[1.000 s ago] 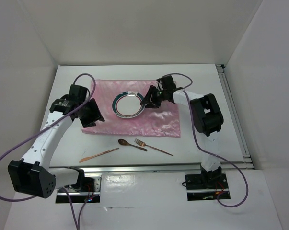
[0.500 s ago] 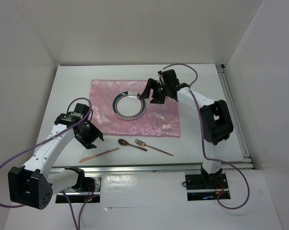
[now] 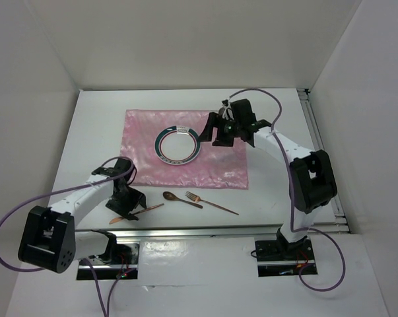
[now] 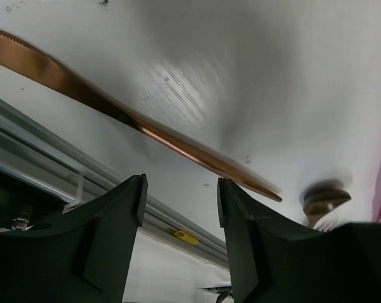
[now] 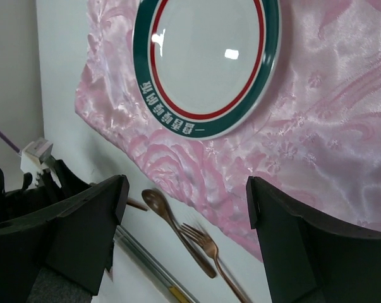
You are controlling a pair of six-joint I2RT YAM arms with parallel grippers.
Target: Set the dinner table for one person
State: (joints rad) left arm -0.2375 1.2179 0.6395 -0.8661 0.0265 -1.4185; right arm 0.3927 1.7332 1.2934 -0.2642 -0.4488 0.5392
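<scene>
My right gripper is to go next to the copper fork beside the spoon and close on the fork's handle [image 3: 206, 201] [image 5: 221, 268], just behind its tines.
A white plate [image 3: 179, 144] with a green and red rim lies on the pink floral mat [image 3: 218, 165] on the dinner table [image 3: 99, 125]. My right gripper [image 3: 210, 132] hovers just right of the plate, open and empty; its wrist view looks down on the plate [image 5: 206, 57]. A copper knife [image 3: 136, 212], spoon [image 3: 182, 199] and fork [image 3: 212, 203] lie on the bare table in front of the mat. My left gripper [image 3: 127, 202] is low over the knife [image 4: 83, 88], open, with nothing between its fingers [image 4: 114, 233].
A metal rail [image 3: 218, 230] runs along the table's near edge, close in front of the knife, and another along the right edge [image 3: 321, 152]. White walls enclose the table on three sides. The spoon [image 5: 171, 221] and fork [image 5: 209, 246] lie side by side, almost touching.
My right gripper opened, let go of the plate's right rim and drew back to the right. My left arm swung from the mat's left edge down to the knife near the front rail.
</scene>
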